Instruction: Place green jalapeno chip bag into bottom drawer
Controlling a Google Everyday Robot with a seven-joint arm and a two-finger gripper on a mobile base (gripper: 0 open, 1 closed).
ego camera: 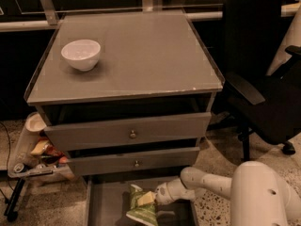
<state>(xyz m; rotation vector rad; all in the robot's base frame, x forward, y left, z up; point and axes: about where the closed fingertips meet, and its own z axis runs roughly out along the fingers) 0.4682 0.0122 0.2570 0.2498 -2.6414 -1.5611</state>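
Note:
Next, I release the green jalapeno chip bag near the middle of the open bottom drawer's inside point(134, 203).
The green jalapeno chip bag point(140, 207) is crinkled and lies inside the open bottom drawer point(106, 206), about midway across its width. The drawer is pulled out below the two upper grey drawers. My gripper point(151, 199) comes in from the right on a white arm and sits right against the bag's upper right part, inside the drawer. The lower end of the bag runs to the bottom edge of the view.
A white bowl point(81, 54) stands on the cabinet top at the back left. The two upper drawers point(133, 134) are closed. A black office chair point(263, 84) is at the right. A low rack with snacks point(35, 154) is at the left.

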